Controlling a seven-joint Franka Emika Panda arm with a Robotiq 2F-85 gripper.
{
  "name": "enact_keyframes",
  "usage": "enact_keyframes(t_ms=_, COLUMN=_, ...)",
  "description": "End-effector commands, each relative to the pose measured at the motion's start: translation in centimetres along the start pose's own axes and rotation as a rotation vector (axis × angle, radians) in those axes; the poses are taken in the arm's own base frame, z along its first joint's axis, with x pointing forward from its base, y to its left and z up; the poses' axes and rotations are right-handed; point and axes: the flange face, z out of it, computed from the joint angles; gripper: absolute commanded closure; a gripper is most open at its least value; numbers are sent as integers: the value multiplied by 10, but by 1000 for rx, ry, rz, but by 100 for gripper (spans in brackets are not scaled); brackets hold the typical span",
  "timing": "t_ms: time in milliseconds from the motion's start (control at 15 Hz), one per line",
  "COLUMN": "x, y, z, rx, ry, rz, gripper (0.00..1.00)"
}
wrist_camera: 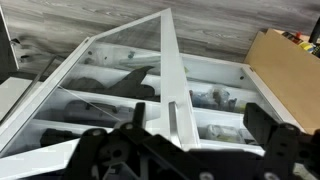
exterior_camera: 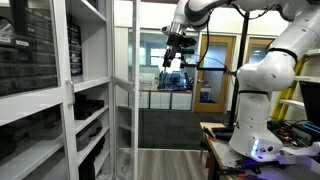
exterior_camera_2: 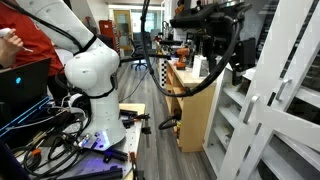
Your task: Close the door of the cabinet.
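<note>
My gripper will close on the slim metal handle (exterior_camera: 138,79) (wrist_camera: 176,129) of the cabinet's glass door next. Holding it lets me swing the door shut.
A white cabinet (exterior_camera: 40,90) with shelves of dark items stands in both exterior views (exterior_camera_2: 285,120). Its glass door (exterior_camera: 124,90) with a white frame stands open, swung out from the cabinet. In the wrist view the door frame (wrist_camera: 168,60) and its slim metal handle (wrist_camera: 176,118) lie just ahead of my gripper (wrist_camera: 198,128). The gripper is open and empty, its two black fingers either side of the frame's edge and apart from it. In both exterior views the gripper (exterior_camera: 178,45) (exterior_camera_2: 213,45) hangs high in front of the door.
The robot's white base (exterior_camera: 258,100) (exterior_camera_2: 88,75) stands on a table strewn with cables. A wooden counter (exterior_camera_2: 185,100) runs beside the cabinet, and a brown box edge (wrist_camera: 285,65) shows in the wrist view. The floor is grey wood. A person in red (exterior_camera_2: 25,40) stands nearby.
</note>
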Motion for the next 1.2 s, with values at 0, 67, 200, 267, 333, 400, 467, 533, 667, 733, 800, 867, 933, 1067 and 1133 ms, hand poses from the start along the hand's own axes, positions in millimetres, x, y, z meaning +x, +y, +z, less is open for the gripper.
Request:
enact_keyframes(t_ms=0, x=-14, y=0, z=9, rx=11, ry=64, rz=-52, gripper=0)
enact_keyframes(t_ms=67, x=-16, y=0, z=13, rx=9, ry=71, rz=-65, gripper=0)
enact_keyframes(t_ms=200, x=-8, y=3, z=14, rx=9, ry=26, rz=-48, gripper=0)
enact_keyframes(t_ms=267, x=-9, y=3, z=17, rx=11, ry=24, rz=-50, gripper=0)
enact_keyframes(t_ms=333, x=-8, y=2, z=17, rx=11, ry=22, rz=-51, gripper=0)
enact_keyframes(t_ms=400, x=-8, y=2, z=17, rx=10, ry=22, rz=-53, gripper=0)
enact_keyframes(t_ms=467, x=-8, y=1, z=17, rx=10, ry=22, rz=-54, gripper=0)
enact_keyframes(t_ms=533, x=-8, y=1, z=17, rx=10, ry=22, rz=-54, gripper=0)
enact_keyframes(t_ms=667, x=-8, y=1, z=17, rx=10, ry=22, rz=-54, gripper=0)
enact_keyframes(t_ms=733, x=-5, y=6, z=20, rx=8, ry=23, rz=-62, gripper=0)
enact_keyframes(t_ms=800, x=-5, y=6, z=22, rx=9, ry=27, rz=-78, gripper=0)
enact_keyframes(t_ms=867, x=-4, y=9, z=24, rx=11, ry=35, rz=-99, gripper=0)
enact_keyframes(t_ms=933, x=-3, y=11, z=25, rx=5, ry=38, rz=-114, gripper=0)
enact_keyframes(t_ms=1067, x=-2, y=17, z=29, rx=-5, ry=60, rz=-157, gripper=0)
enact_keyframes(t_ms=1133, x=0, y=21, z=32, rx=-11, ry=73, rz=-175, gripper=0)
